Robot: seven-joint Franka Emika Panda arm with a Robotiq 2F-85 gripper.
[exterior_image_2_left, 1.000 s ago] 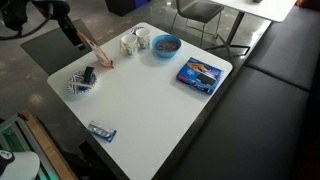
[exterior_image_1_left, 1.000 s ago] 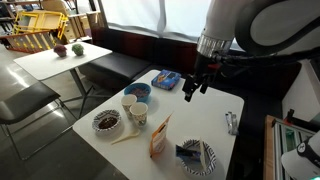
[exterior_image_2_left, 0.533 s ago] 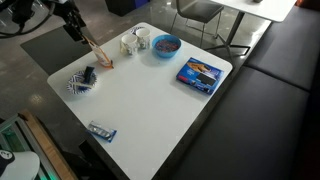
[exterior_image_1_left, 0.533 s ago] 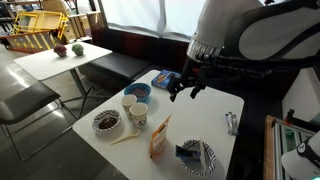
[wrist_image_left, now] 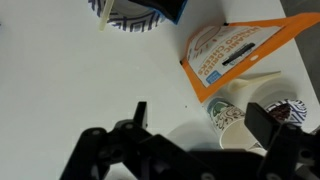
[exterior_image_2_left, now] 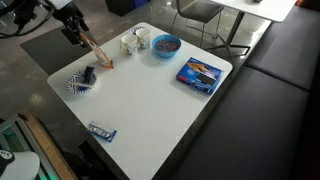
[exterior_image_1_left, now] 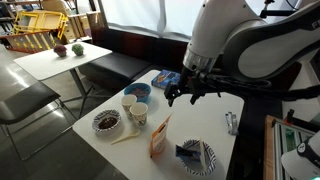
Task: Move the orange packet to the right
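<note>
The orange packet's top edge (exterior_image_1_left: pixel 166 120), beside the paper cups, is the next place my gripper will go down to and close on.
The orange packet (exterior_image_1_left: pixel 160 137) stands on edge on the white table (exterior_image_1_left: pixel 200 120), near the front, beside the cups. It appears as a thin orange strip in an exterior view (exterior_image_2_left: pixel 96 51) and as a flat orange pouch with printed markings in the wrist view (wrist_image_left: pixel 235 52). My gripper (exterior_image_1_left: pixel 186 93) hangs open and empty above the table, behind and above the packet, not touching it. In the wrist view its two dark fingers (wrist_image_left: pixel 203 120) spread wide, with a paper cup (wrist_image_left: pixel 232 112) between them below.
Two paper cups (exterior_image_1_left: pixel 134 108), a blue bowl (exterior_image_1_left: pixel 138 91) and a striped bowl of dark pieces (exterior_image_1_left: pixel 106 121) sit near the packet. A striped plate (exterior_image_1_left: pixel 197 156) holds a dark item. A flat blue packet (exterior_image_2_left: pixel 200 74) and a small wrapper (exterior_image_2_left: pixel 102 129) lie elsewhere on the table.
The arm has moved down and toward the cups and orange packet. The gripper stays open. Nothing on the table has moved.
</note>
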